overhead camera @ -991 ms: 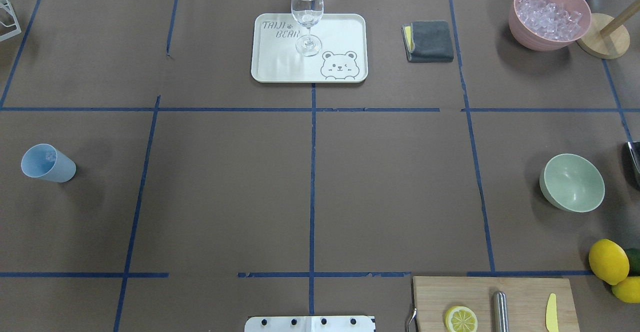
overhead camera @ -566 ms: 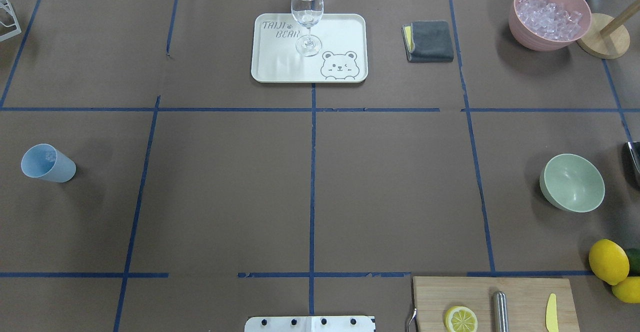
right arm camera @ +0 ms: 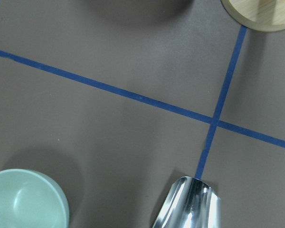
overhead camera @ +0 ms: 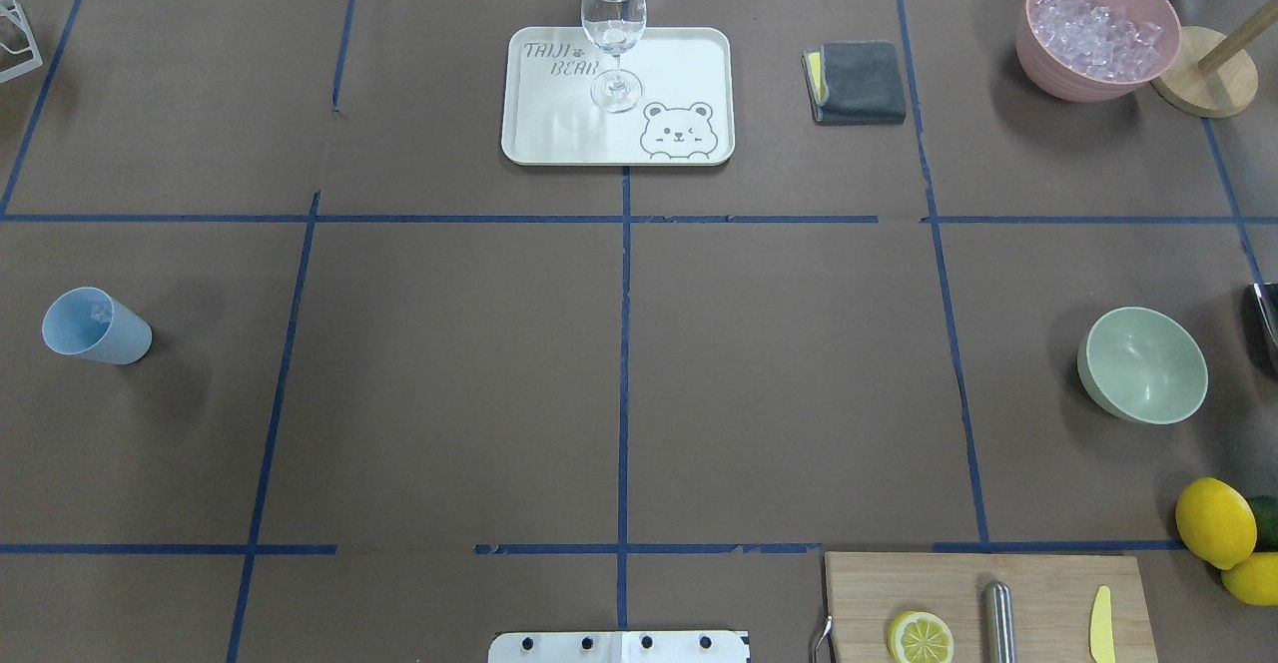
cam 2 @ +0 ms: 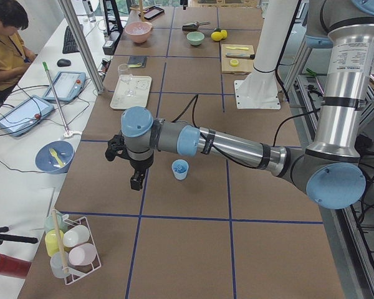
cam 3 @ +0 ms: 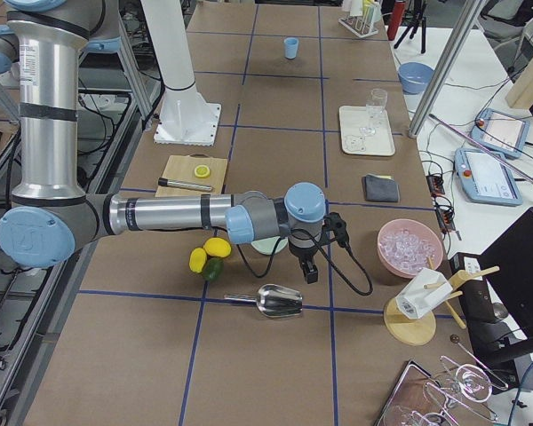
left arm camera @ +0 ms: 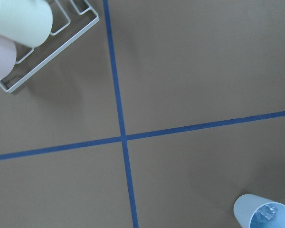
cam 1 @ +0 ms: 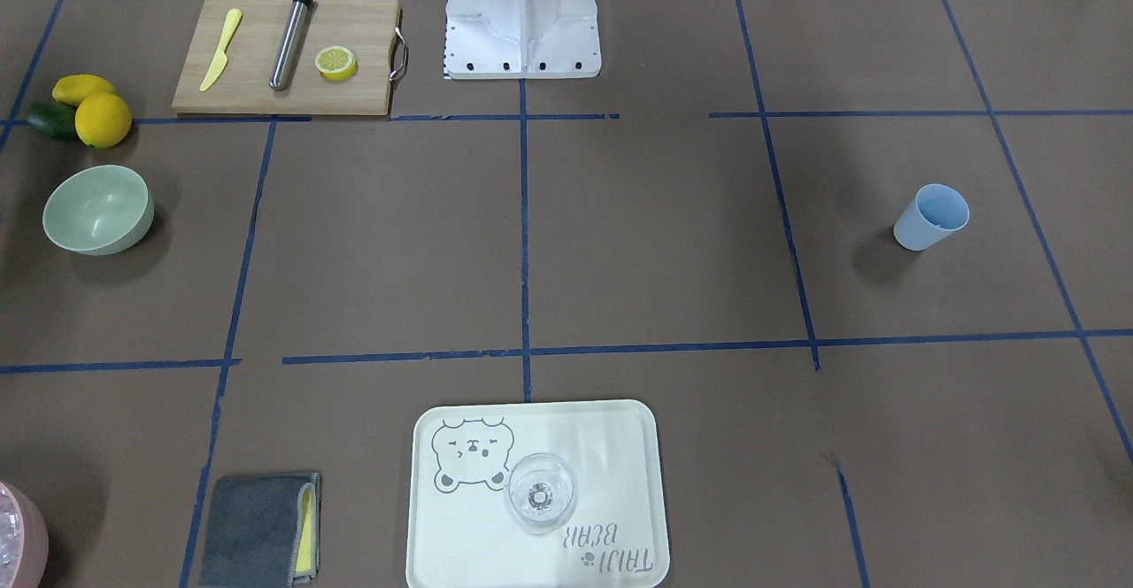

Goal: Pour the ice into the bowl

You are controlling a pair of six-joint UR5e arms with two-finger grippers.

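I should next move my right gripper to the pale green bowl's rim (cam 1: 46, 209) (right arm camera: 68, 221), on the side that faces the end of the table, and grip it there.
A light blue cup (overhead camera: 95, 327) stands at the table's left end, and small clear ice (left arm camera: 266, 213) cubes lie in its bottom. At the right end sits the pale green bowl (overhead camera: 1143, 363), with nothing in it. My left gripper (cam 2: 136, 182) shows only in the exterior left view, hanging over the table a short way from the cup (cam 2: 180, 169); I cannot tell whether it is open or shut. My right gripper (cam 3: 309, 271) shows in the exterior right view, just beside the bowl (cam 3: 265, 247); its fingers also show at the top edge of the exterior left view. No fingers show in either wrist view.
A pink tub (overhead camera: 1098, 29) of whitish ice stands far right beside a wooden stand (overhead camera: 1203, 72). A tray (overhead camera: 689, 54) bears a wine glass (overhead camera: 612, 34); a grey cloth (overhead camera: 857, 82) lies beside it. A cutting board (overhead camera: 1038, 583), lemons (overhead camera: 1215, 521), a metal scoop (cam 3: 280, 302) and a cup rack (cam 2: 71, 246) are around.
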